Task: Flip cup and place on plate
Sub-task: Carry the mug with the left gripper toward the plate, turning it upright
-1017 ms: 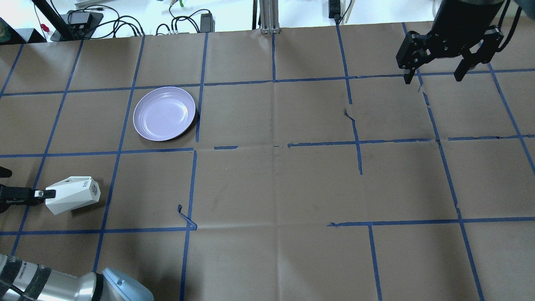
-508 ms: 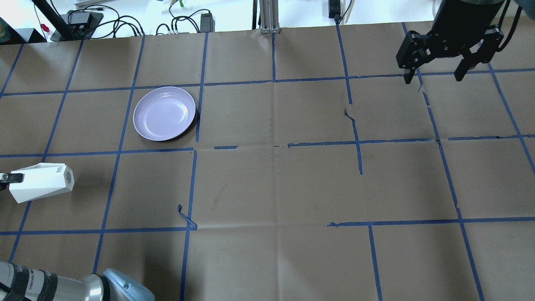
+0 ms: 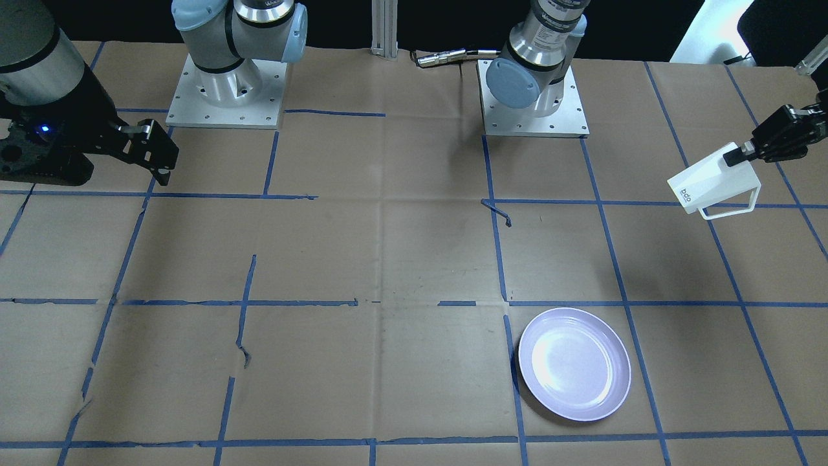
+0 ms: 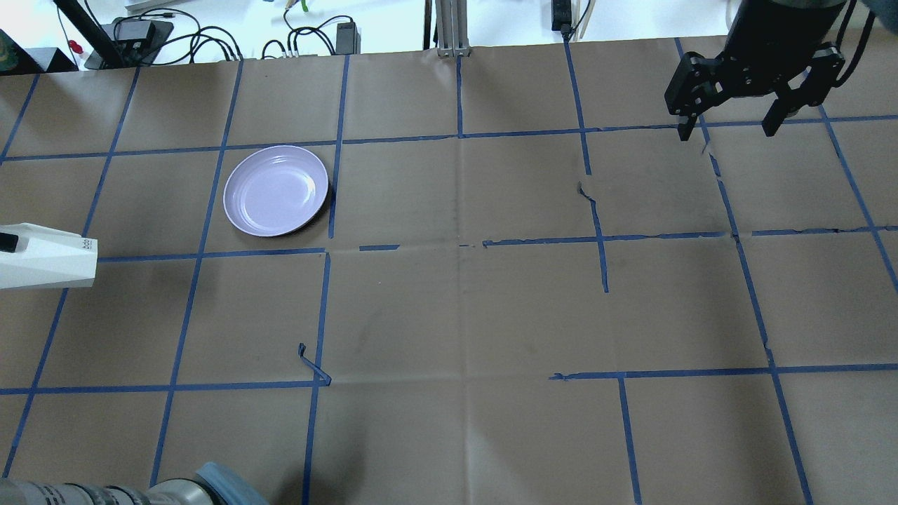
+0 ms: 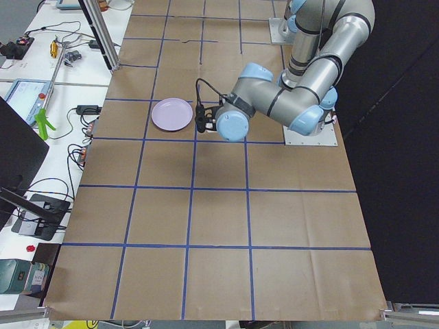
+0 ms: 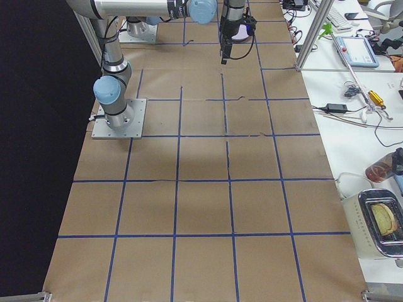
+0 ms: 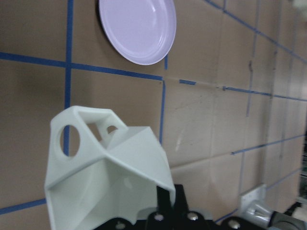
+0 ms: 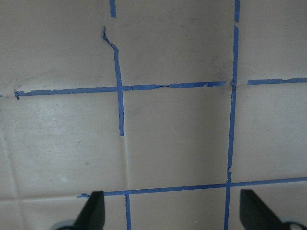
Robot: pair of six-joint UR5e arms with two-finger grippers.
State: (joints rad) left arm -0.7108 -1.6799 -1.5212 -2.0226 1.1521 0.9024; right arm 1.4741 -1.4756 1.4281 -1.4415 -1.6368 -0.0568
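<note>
Next, my left gripper needs to carry the white cup over and down to the pale lavender plate (image 3: 564,356) (image 7: 143,25); it's too early to release it near the middle of the plate.
The white faceted cup (image 3: 711,183) hangs on its side in the air at the table's left edge, its base toward the table's middle and its angular handle (image 3: 728,208) on the operators' side. It also shows in the overhead view (image 4: 48,256) and the left wrist view (image 7: 103,177). My left gripper (image 3: 736,156) is shut on the cup's wall at the rim. The pale lavender plate (image 4: 276,190) (image 3: 574,364) (image 7: 137,28) lies empty on the table, forward and to the right of the cup. My right gripper (image 4: 727,131) is open and empty, high over the far right (image 8: 173,213).
Brown paper with a blue tape grid (image 4: 459,242) covers the table; it has tears (image 4: 586,189) and a loose curl of tape (image 4: 312,365). Cables and power bricks (image 4: 210,38) lie beyond the far edge. The arm bases (image 3: 533,97) stand at the robot's side.
My left gripper has lifted the cup much higher above the table, with only a little movement to the side. The right arm and the plate have not moved.
</note>
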